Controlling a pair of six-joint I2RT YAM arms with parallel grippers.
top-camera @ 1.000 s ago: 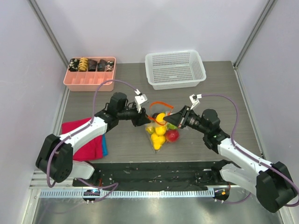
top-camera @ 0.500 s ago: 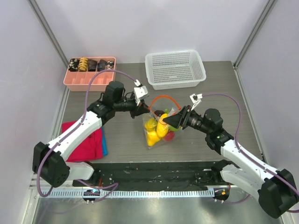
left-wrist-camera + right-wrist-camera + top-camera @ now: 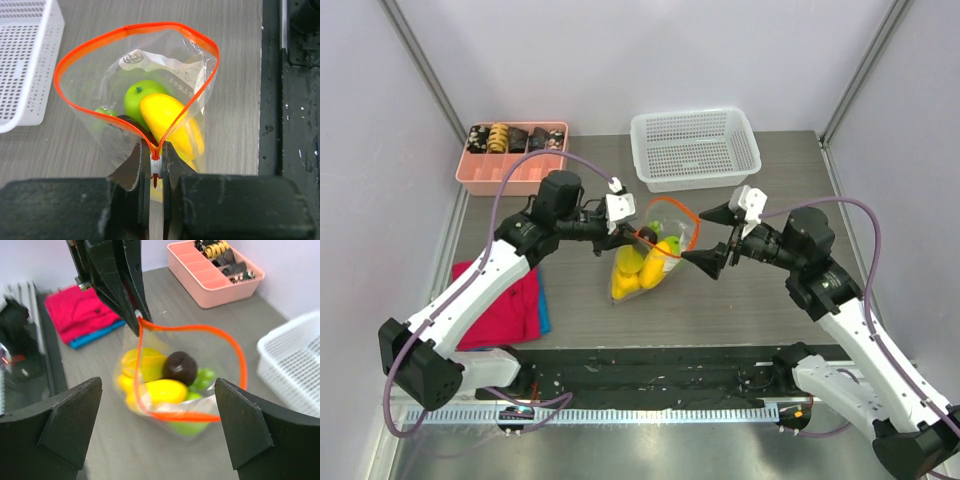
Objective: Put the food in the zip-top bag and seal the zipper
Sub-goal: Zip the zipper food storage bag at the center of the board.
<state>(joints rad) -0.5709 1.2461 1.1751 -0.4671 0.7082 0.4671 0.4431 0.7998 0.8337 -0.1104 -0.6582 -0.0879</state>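
Observation:
My left gripper is on the zipper's white slider. Next, my right gripper pinches the zipper (image 3: 156, 148) beside it so my left gripper can take the bag's corner.
The zip-top bag (image 3: 642, 265) hangs open-mouthed from my left gripper (image 3: 632, 233), which is shut on one end of the orange-red zipper (image 3: 135, 30). In the left wrist view the jaws (image 3: 155, 170) pinch the zipper's white end piece, and the strip spreads into a wide loop. Food lies inside the bag: yellow lemons (image 3: 630, 268), a green apple (image 3: 142, 95), a dark plum (image 3: 181, 367) and green grapes (image 3: 205, 377). My right gripper (image 3: 705, 237) stands open just right of the bag, touching nothing. In its own view the fingers straddle the bag's near side (image 3: 158, 382) from a distance.
A white mesh basket (image 3: 695, 148) stands at the back, with a pink tray (image 3: 512, 170) of snack pieces at the back left. A red-pink cloth (image 3: 500, 305) over a blue one lies at the left. A black strip (image 3: 650, 372) runs along the near edge.
My right gripper let go of the bag, opened wide and drew back to the right. My left gripper shut on the zipper end and lifted the bag, its mouth spreading into a loop.

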